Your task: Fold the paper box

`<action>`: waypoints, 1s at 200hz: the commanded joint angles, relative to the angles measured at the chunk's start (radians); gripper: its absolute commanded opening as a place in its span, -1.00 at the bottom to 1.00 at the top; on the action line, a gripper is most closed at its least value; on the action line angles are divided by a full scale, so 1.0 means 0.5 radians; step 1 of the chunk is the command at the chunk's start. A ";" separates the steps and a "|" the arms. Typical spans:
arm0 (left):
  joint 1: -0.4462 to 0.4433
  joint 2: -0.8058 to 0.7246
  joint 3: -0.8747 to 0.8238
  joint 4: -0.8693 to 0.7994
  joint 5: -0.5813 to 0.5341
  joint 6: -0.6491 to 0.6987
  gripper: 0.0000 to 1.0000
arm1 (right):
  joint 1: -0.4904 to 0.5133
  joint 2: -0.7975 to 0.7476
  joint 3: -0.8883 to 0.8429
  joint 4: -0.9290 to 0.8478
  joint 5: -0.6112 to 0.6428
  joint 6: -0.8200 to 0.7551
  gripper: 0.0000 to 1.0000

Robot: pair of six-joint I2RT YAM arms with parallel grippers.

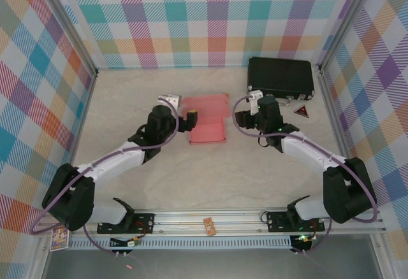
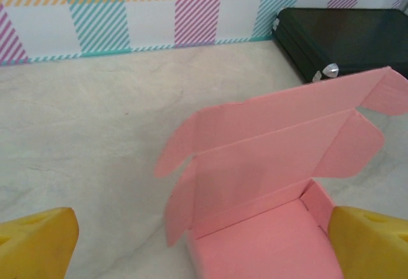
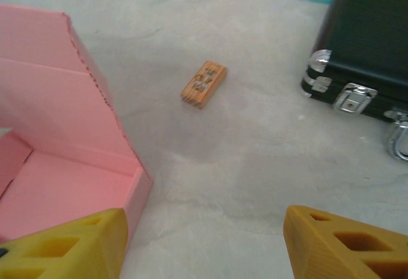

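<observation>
Next, I reach outward with my left gripper and pinch the lid's far corner (image 2: 195, 157) before I fold the lid back toward my base, because the lid's side flaps stick out past the tray's sides.
The pink paper box (image 1: 208, 131) lies mid-table as a shallow tray with its lid (image 1: 206, 105) laid open toward the back. In the left wrist view the lid panel (image 2: 268, 145) stands up behind the tray floor (image 2: 268, 241), side flaps loose. My left gripper (image 2: 203, 244) is open at the box's left end, one yellow finger (image 2: 35, 244) over bare table and the other (image 2: 373, 241) at the tray's far side. My right gripper (image 3: 204, 234) is open beside the box's right wall (image 3: 137, 196), its left finger (image 3: 70, 244) next to the tray, gripping nothing.
A black hard case (image 1: 280, 78) with metal latches (image 3: 350, 97) stands at the back right. A small tan wooden block (image 3: 204, 84) lies on the table between box and case. A red triangular item (image 1: 301, 111) sits by the case. Checkered walls enclose the table.
</observation>
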 commanded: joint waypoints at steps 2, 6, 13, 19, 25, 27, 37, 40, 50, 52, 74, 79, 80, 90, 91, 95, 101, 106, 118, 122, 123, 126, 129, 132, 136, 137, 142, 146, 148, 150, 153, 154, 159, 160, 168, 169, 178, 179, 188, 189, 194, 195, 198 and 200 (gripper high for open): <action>0.206 -0.014 0.184 -0.517 0.372 0.018 1.00 | -0.157 -0.009 0.230 -0.432 -0.620 -0.222 0.34; 0.246 -0.002 0.217 -0.563 0.430 0.014 1.00 | -0.181 0.008 0.271 -0.489 -0.676 -0.225 0.34; 0.313 0.036 0.278 -0.641 0.570 0.027 0.97 | -0.213 0.036 0.349 -0.599 -0.802 -0.356 0.34; 0.357 0.072 0.328 -0.702 0.653 0.039 0.96 | -0.239 0.070 0.421 -0.677 -0.884 -0.434 0.34; 0.398 0.117 0.388 -0.754 0.724 0.071 0.95 | -0.254 0.100 0.482 -0.746 -0.931 -0.475 0.34; 0.409 0.130 0.408 -0.782 0.756 0.087 0.95 | -0.258 0.114 0.504 -0.773 -0.948 -0.492 0.34; 0.441 0.205 0.516 -0.906 0.851 0.154 0.93 | -0.278 0.190 0.641 -0.940 -1.060 -0.590 0.35; 0.450 0.224 0.548 -0.937 0.869 0.175 0.92 | -0.280 0.219 0.683 -0.985 -1.079 -0.616 0.35; 0.469 0.292 0.648 -1.084 0.947 0.238 0.87 | -0.285 0.327 0.832 -1.138 -1.127 -0.696 0.35; 0.472 0.303 0.669 -1.107 0.962 0.250 0.86 | -0.285 0.354 0.866 -1.177 -1.139 -0.717 0.35; 0.483 0.457 0.876 -1.328 1.027 0.364 0.78 | -0.285 0.634 1.200 -1.492 -1.180 -0.816 0.27; 0.483 0.486 0.916 -1.371 1.031 0.387 0.78 | -0.285 0.681 1.249 -1.534 -1.172 -0.830 0.24; 0.483 0.491 0.923 -1.377 1.031 0.390 0.78 | -0.285 0.689 1.260 -1.540 -1.167 -0.831 0.24; 0.483 0.543 0.988 -1.440 1.012 0.420 0.78 | -0.285 0.753 1.333 -1.580 -1.128 -0.848 0.23; 0.483 0.547 0.992 -1.444 1.011 0.423 0.78 | -0.285 0.758 1.339 -1.583 -1.123 -0.849 0.23; 0.485 0.564 1.012 -1.455 1.005 0.434 0.79 | -0.285 0.776 1.361 -1.593 -1.104 -0.858 0.24; 0.486 0.588 1.032 -1.470 0.987 0.448 0.81 | -0.284 0.795 1.393 -1.603 -1.077 -0.859 0.24; 0.486 0.609 1.055 -1.487 0.977 0.461 0.81 | -0.285 0.817 1.418 -1.612 -1.065 -0.865 0.25; 0.486 0.662 1.109 -1.532 0.978 0.485 0.81 | -0.283 0.865 1.480 -1.651 -1.057 -0.891 0.28; 0.486 0.681 1.124 -1.544 0.984 0.495 0.81 | -0.284 0.884 1.503 -1.668 -1.055 -0.897 0.28; 0.486 0.685 1.127 -1.547 0.985 0.497 0.81 | -0.283 0.889 1.509 -1.671 -1.057 -0.898 0.28; 0.485 0.697 1.138 -1.557 0.991 0.504 0.80 | -0.282 0.900 1.524 -1.685 -1.065 -0.903 0.28; 0.484 0.708 1.148 -1.563 0.989 0.508 0.80 | -0.279 0.914 1.540 -1.700 -1.074 -0.913 0.28; 0.484 0.717 1.156 -1.565 0.985 0.510 0.80 | -0.278 0.928 1.556 -1.716 -1.082 -0.922 0.28; 0.486 0.727 1.163 -1.560 0.984 0.509 0.79 | -0.275 0.948 1.576 -1.728 -1.083 -0.930 0.28; 0.484 0.728 1.164 -1.558 0.983 0.509 0.79 | -0.274 0.954 1.582 -1.730 -1.083 -0.930 0.28; 0.484 0.743 1.166 -1.546 0.985 0.509 0.78 | -0.271 0.974 1.602 -1.746 -1.083 -0.936 0.27; 0.483 0.754 1.169 -1.536 0.986 0.509 0.77 | -0.264 0.988 1.615 -1.756 -1.086 -0.944 0.27; 0.483 0.761 1.169 -1.530 0.990 0.507 0.77 | -0.262 0.994 1.623 -1.759 -1.086 -0.951 0.27; 0.484 0.764 1.174 -1.526 0.991 0.506 0.76 | -0.259 1.003 1.630 -1.763 -1.084 -0.955 0.27; 0.482 0.770 1.177 -1.514 0.998 0.499 0.74 | -0.256 1.011 1.638 -1.762 -1.076 -0.957 0.27; 0.481 0.774 1.178 -1.510 0.999 0.498 0.74 | -0.255 1.016 1.640 -1.761 -1.070 -0.957 0.27; 0.483 0.789 1.184 -1.497 1.014 0.489 0.72 | -0.247 1.027 1.647 -1.751 -1.050 -0.956 0.26; 0.483 0.791 1.186 -1.494 1.018 0.487 0.72 | -0.246 1.030 1.650 -1.750 -1.047 -0.955 0.26; 0.483 0.818 1.205 -1.486 1.038 0.482 0.66 | -0.236 1.054 1.662 -1.747 -1.039 -0.964 0.26; 0.483 0.821 1.208 -1.486 1.041 0.481 0.65 | -0.234 1.057 1.665 -1.749 -1.037 -0.967 0.26; 0.483 0.849 1.229 -1.482 1.050 0.470 0.62 | -0.226 1.083 1.684 -1.743 -1.023 -0.966 0.26; 0.483 0.852 1.230 -1.482 1.049 0.471 0.62 | -0.225 1.086 1.685 -1.744 -1.022 -0.965 0.26; 0.480 0.879 1.261 -1.490 1.064 0.469 0.59 | -0.218 1.112 1.711 -1.748 -1.017 -0.972 0.26; 0.480 0.882 1.263 -1.492 1.061 0.469 0.58 | -0.216 1.116 1.714 -1.748 -1.015 -0.974 0.26; 0.480 0.892 1.277 -1.500 1.057 0.466 0.57 | -0.210 1.128 1.726 -1.750 -1.011 -0.977 0.26; 0.480 0.895 1.277 -1.500 1.055 0.466 0.57 | -0.209 1.131 1.729 -1.752 -1.011 -0.978 0.26; 0.480 0.898 1.282 -1.502 1.055 0.466 0.56 | -0.207 1.137 1.738 -1.756 -1.010 -0.980 0.26; 0.480 0.901 1.285 -1.506 1.057 0.466 0.55 | -0.204 1.143 1.744 -1.760 -1.010 -0.983 0.26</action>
